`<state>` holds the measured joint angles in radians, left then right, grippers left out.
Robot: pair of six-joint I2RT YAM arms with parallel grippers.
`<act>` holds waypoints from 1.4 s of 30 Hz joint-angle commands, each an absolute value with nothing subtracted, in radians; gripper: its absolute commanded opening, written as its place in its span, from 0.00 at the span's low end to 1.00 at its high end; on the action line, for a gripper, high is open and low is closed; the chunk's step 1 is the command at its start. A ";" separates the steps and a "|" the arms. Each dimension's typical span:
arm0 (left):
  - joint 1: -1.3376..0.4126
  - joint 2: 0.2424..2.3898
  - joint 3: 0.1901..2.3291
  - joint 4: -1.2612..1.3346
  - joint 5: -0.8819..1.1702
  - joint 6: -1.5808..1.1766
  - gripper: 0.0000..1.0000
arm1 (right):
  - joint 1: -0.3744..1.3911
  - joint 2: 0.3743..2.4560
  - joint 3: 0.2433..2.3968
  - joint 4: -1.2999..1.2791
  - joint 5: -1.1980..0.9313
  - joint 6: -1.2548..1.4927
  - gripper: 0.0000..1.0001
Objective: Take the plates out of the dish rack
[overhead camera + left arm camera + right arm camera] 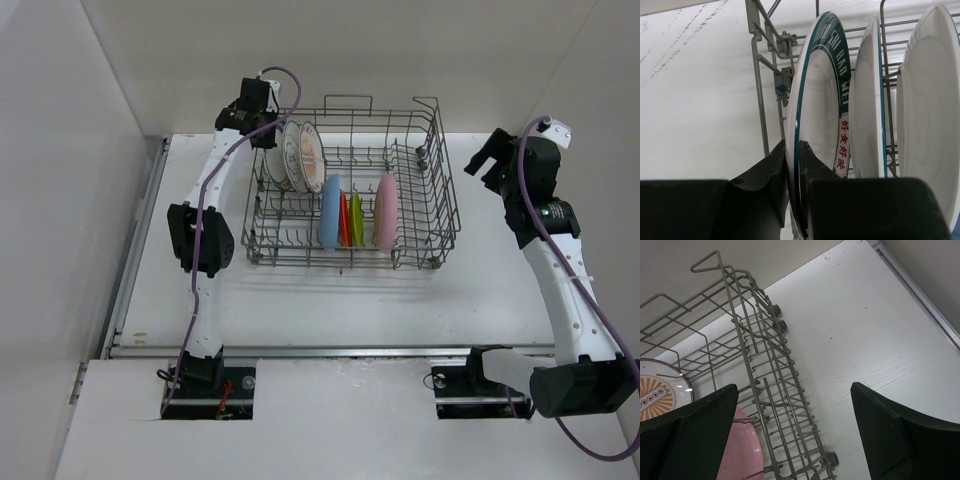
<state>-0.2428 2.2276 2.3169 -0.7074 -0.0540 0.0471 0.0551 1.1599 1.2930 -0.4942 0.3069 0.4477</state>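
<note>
The robot's right gripper needs to next move to the pink plate beside the lime green plate and close on the pink plate's top rim (389, 199).
The grey wire dish rack (430, 215) stands mid-table. At its back left, three white plates (303, 155) stand on edge. In front stand a blue plate (330, 212), an orange plate (344, 222), a lime green plate (357, 220) and a pink plate (386, 210). My left gripper (266, 130) is shut on the rim of the leftmost white plate (820, 110), which has a teal edge; its fingers (771, 165) pinch the rim from both sides. My right gripper (487, 160) is open and empty, to the right of the rack (765, 355), above the table.
Two more white plates (867, 100) stand close to the right of the gripped one. The right wrist view shows the pink plate (742, 445) and a sunburst plate (660, 390) inside the rack. White walls stand at the back and on both sides. Bare table lies right of the rack (875, 330).
</note>
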 commanded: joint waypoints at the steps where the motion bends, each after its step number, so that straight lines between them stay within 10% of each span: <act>1: -0.253 2.136 2.322 -0.753 -0.063 0.084 0.00 | 0.069 1.137 1.298 -0.465 0.321 0.436 1.00; 17: -0.341 2.010 2.526 -0.595 -0.618 0.163 0.00 | 0.078 1.088 1.269 -0.465 0.321 0.436 1.00; 32: 0.247 1.925 1.990 -0.742 0.611 -0.171 0.00 | 0.107 1.147 1.276 -0.425 0.163 0.408 0.99; 42: 0.285 2.180 2.008 -1.002 0.706 0.166 0.10 | 0.149 1.157 1.285 -0.407 0.141 0.408 0.99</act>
